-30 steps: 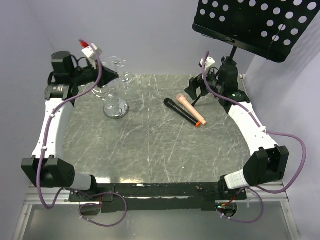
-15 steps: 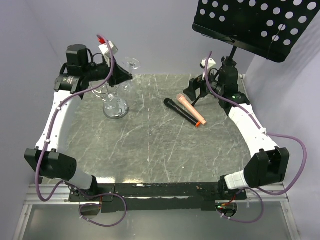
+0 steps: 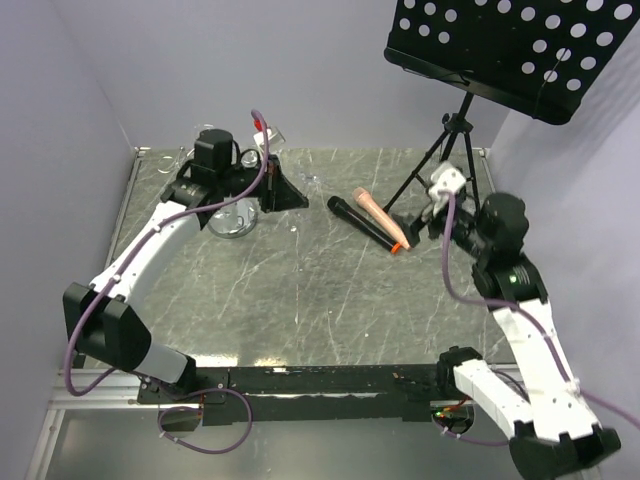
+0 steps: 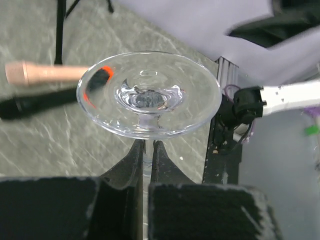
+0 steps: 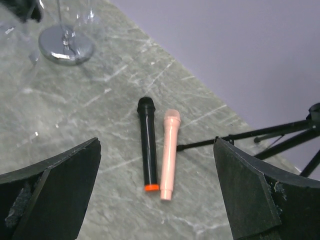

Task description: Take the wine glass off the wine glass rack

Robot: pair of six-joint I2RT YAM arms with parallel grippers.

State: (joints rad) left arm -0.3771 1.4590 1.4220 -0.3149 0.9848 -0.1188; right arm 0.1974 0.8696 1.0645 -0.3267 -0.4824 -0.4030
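Next, I let go of the wine glass, now held by its thin stem, with my left gripper, handing it into my right gripper above the far end of the black microphone [image 3: 333,187].
My left gripper [image 4: 146,147] is shut on the thin stem of the clear wine glass [image 4: 148,95]. The glass's round foot faces the left wrist camera just beyond the fingertips. In the top view the left gripper [image 3: 290,195] sits to the right of the wine glass rack [image 3: 232,220]; the glass itself is hard to make out there. The rack's chrome base [image 5: 66,47] and thin pole show at the top left of the right wrist view. My right gripper [image 5: 155,200] is open and holds nothing, hovering above two microphones; in the top view the right gripper [image 3: 412,222] is right of them.
A black microphone [image 3: 358,222] and a pink one [image 3: 382,217] lie side by side mid-table, also seen as black microphone [image 5: 148,150] and pink microphone [image 5: 169,155]. A black music stand [image 3: 510,50] on tripod legs [image 3: 440,160] occupies the back right corner.
The left arm swung right from the back left corner, carrying the glass away from the rack. The right arm pulled back from the tripod toward the near right.
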